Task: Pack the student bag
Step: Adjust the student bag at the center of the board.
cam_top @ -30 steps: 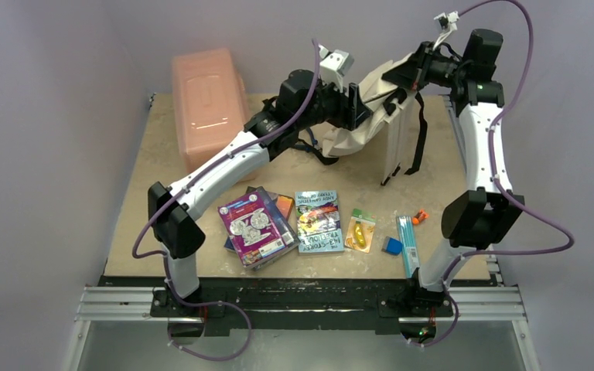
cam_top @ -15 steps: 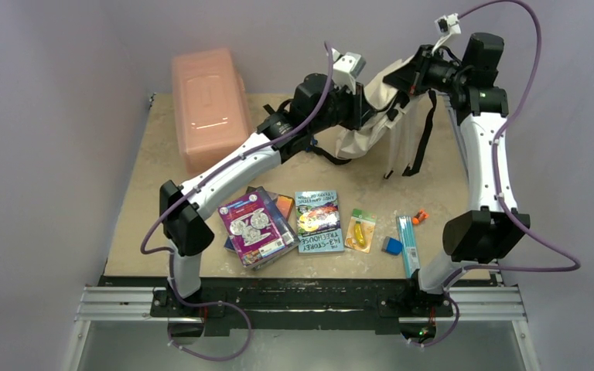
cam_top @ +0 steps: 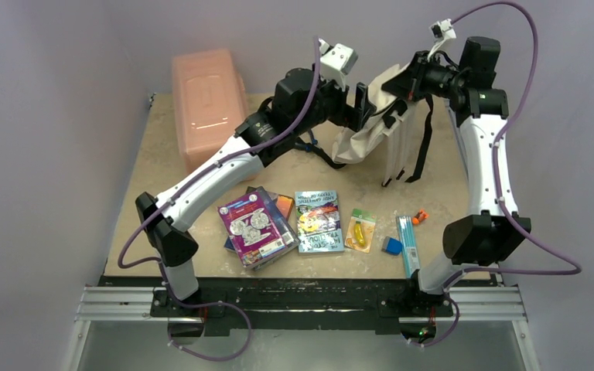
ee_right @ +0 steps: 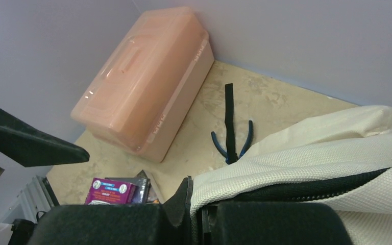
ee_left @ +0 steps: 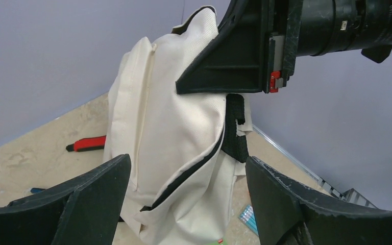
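Next, I pinch the bag's side edge (ee_left: 218,135) with my left gripper and turn the student bag upright, because it hangs slanted from my right gripper with its black straps dangling.
The student bag (cam_top: 365,133) is cream fabric with black zipper lines and hangs in the air at the back of the table, its black straps (cam_top: 421,139) dangling. My right gripper (cam_top: 411,80) is shut on the bag's top edge and holds it up. The pinch shows in the right wrist view (ee_right: 204,214) on the fabric (ee_right: 332,148). My left gripper (cam_top: 365,99) is open right beside the bag's left side. In the left wrist view its gripper (ee_left: 188,163) stands spread before the bag (ee_left: 173,127) with its partly open zipper, not touching it.
A pink plastic box (cam_top: 207,104) stands at the back left. At the front lie a purple book (cam_top: 254,224), a blue book (cam_top: 319,220), a yellow packet (cam_top: 360,229), a blue eraser (cam_top: 392,245), a pencil pack (cam_top: 407,243) and a small orange item (cam_top: 420,217). Blue-handled pliers (ee_right: 235,145) lie under the bag.
The right gripper has kept the bag's top at about the same height. The left arm has shifted next to the bag, first right and then slightly back, with its fingers spread.
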`<action>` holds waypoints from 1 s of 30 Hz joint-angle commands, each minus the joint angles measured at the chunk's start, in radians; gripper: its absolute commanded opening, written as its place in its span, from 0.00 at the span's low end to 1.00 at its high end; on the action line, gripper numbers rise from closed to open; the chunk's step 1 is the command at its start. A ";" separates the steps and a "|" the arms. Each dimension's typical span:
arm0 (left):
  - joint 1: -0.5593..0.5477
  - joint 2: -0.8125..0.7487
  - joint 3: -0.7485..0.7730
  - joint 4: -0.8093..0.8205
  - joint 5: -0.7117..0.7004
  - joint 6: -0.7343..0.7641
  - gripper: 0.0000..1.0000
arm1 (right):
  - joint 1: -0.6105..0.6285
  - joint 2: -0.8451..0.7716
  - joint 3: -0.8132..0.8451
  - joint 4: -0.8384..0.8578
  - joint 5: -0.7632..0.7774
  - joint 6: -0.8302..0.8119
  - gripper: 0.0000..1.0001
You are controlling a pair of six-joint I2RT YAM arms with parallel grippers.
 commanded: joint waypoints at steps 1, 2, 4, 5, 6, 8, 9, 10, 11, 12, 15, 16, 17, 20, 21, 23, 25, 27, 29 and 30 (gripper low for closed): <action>0.000 0.054 0.054 -0.003 0.008 0.038 0.84 | 0.018 -0.081 0.012 0.027 -0.011 -0.048 0.00; 0.000 0.074 0.074 -0.013 0.037 0.029 0.87 | 0.021 -0.082 0.013 0.026 -0.005 -0.047 0.00; -0.001 0.104 0.100 -0.022 0.063 0.011 0.88 | 0.027 -0.082 0.015 0.023 -0.004 -0.047 0.00; -0.001 0.116 0.108 -0.023 0.067 0.000 0.89 | 0.030 -0.081 0.016 0.023 -0.003 -0.047 0.00; -0.001 0.122 0.111 -0.022 0.071 -0.013 0.89 | 0.032 -0.081 0.015 0.024 -0.001 -0.046 0.00; -0.001 0.131 0.104 -0.008 0.088 -0.033 0.89 | 0.038 -0.081 0.012 0.029 0.003 -0.042 0.00; -0.001 0.135 0.102 0.000 0.097 -0.041 0.89 | 0.041 -0.082 0.009 0.035 0.008 -0.034 0.00; -0.001 0.140 0.102 0.002 0.102 -0.048 0.88 | 0.045 -0.083 0.004 0.041 0.009 -0.028 0.00; -0.001 0.146 0.103 0.002 0.102 -0.049 0.83 | 0.050 -0.086 -0.001 0.045 0.012 -0.021 0.00; -0.001 0.151 0.105 -0.001 0.096 -0.049 0.76 | 0.054 -0.090 -0.006 0.049 0.025 -0.013 0.00; -0.001 0.155 0.111 -0.013 0.049 -0.069 0.36 | 0.061 -0.107 -0.036 0.075 0.091 0.032 0.03; -0.001 0.153 0.112 -0.009 0.033 -0.079 0.23 | 0.063 -0.113 -0.045 0.079 0.121 0.052 0.05; -0.001 0.152 0.111 0.000 0.023 -0.091 0.09 | 0.063 -0.118 -0.056 0.079 0.167 0.086 0.09; -0.001 0.146 0.108 0.029 -0.040 -0.165 0.00 | 0.063 -0.129 -0.077 0.037 0.360 0.164 0.32; 0.000 0.144 0.109 0.036 -0.071 -0.205 0.00 | 0.077 -0.126 -0.065 -0.011 0.451 0.164 0.40; 0.000 0.132 0.101 0.065 -0.113 -0.283 0.00 | 0.119 -0.119 -0.034 -0.093 0.659 0.128 0.53; -0.001 0.118 0.097 0.085 -0.157 -0.374 0.00 | 0.136 -0.133 -0.027 -0.141 0.793 0.110 0.62; 0.000 0.108 0.102 0.090 -0.203 -0.452 0.00 | 0.140 -0.170 -0.052 -0.148 0.872 0.104 0.68; 0.002 0.099 0.111 0.094 -0.241 -0.512 0.00 | 0.142 -0.232 -0.097 -0.121 0.923 0.109 0.73; 0.003 0.097 0.120 0.095 -0.255 -0.537 0.00 | 0.142 -0.268 -0.129 -0.098 0.925 0.112 0.76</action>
